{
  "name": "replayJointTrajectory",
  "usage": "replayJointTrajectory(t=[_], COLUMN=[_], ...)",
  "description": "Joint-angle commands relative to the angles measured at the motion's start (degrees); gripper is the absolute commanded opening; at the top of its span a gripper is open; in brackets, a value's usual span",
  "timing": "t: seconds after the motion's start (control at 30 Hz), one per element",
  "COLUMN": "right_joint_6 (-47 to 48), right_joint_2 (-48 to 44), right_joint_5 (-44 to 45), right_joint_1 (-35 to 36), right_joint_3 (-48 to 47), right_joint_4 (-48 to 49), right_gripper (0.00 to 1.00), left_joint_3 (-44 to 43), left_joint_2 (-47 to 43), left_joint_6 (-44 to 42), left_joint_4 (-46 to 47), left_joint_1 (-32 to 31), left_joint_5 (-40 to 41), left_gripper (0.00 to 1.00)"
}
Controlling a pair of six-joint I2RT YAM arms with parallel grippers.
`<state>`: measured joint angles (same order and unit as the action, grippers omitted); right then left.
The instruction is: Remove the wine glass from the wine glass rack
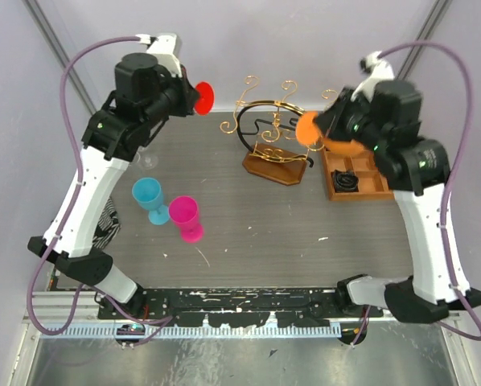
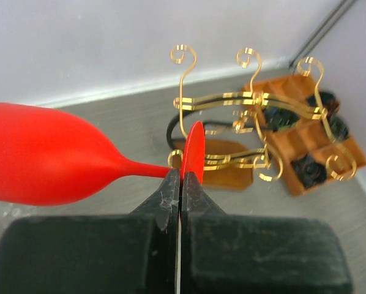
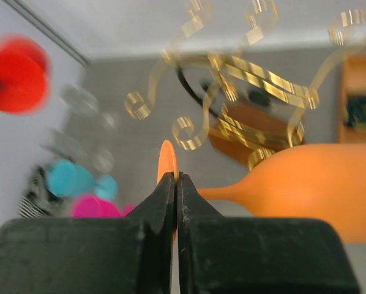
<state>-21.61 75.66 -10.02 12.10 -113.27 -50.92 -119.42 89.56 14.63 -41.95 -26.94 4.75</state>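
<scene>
My right gripper is going to set the orange wine glass down. It will go on the table (image 1: 300,226) in front of the rack's brown base.
The gold wire wine glass rack (image 1: 271,121) stands on its brown cut-cornered base at the back middle, with no glass hanging on it that I can see. My left gripper (image 1: 191,98) is shut on the foot disc of a red wine glass (image 2: 42,160), held sideways in the air to the left of the rack (image 2: 250,110). My right gripper (image 1: 318,127) is shut on the foot disc of an orange wine glass (image 3: 321,184), held sideways just right of the rack (image 3: 256,79). In the wrist views the left gripper (image 2: 180,174) and the right gripper (image 3: 175,177) each pinch a foot's edge.
A blue glass (image 1: 148,195) and a pink glass (image 1: 186,217) stand upright on the table's left middle. An orange-brown compartment tray (image 1: 361,186) with dark items sits at the right, behind the right arm's hand. A striped cloth (image 1: 105,222) lies at the left edge.
</scene>
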Motion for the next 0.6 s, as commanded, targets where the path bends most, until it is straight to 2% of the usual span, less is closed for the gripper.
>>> replayJointTrajectory(t=[0.0, 0.17, 0.33, 0.47, 0.57], right_joint_6=[3.97, -3.92, -16.19, -24.25, -26.62], right_joint_2=[-5.18, -6.52, 2.45, 12.53, 18.07], right_joint_5=[28.85, 46.88, 59.30, 68.42, 71.04], right_joint_1=[9.09, 26.60, 42.75, 47.00, 46.99], right_joint_3=[12.70, 20.27, 25.24, 29.38, 33.82], right_joint_4=[-11.59, -16.93, -24.64, -30.13, -28.63], right_gripper=[0.01, 0.01, 0.01, 0.01, 0.01], left_joint_3=[-1.31, 1.51, -0.66, -0.45, -0.03], left_joint_2=[1.87, -0.13, 2.06, 1.65, 0.59], left_joint_6=[-6.49, -6.14, -7.04, -7.45, -8.55], left_joint_4=[-11.01, -11.69, -16.08, -16.90, -16.51], left_joint_1=[-4.24, -4.53, -4.57, -4.59, -4.61], left_joint_5=[10.42, 11.05, 9.71, 10.32, 11.09], left_gripper=[0.00, 0.00, 0.00, 0.00, 0.00])
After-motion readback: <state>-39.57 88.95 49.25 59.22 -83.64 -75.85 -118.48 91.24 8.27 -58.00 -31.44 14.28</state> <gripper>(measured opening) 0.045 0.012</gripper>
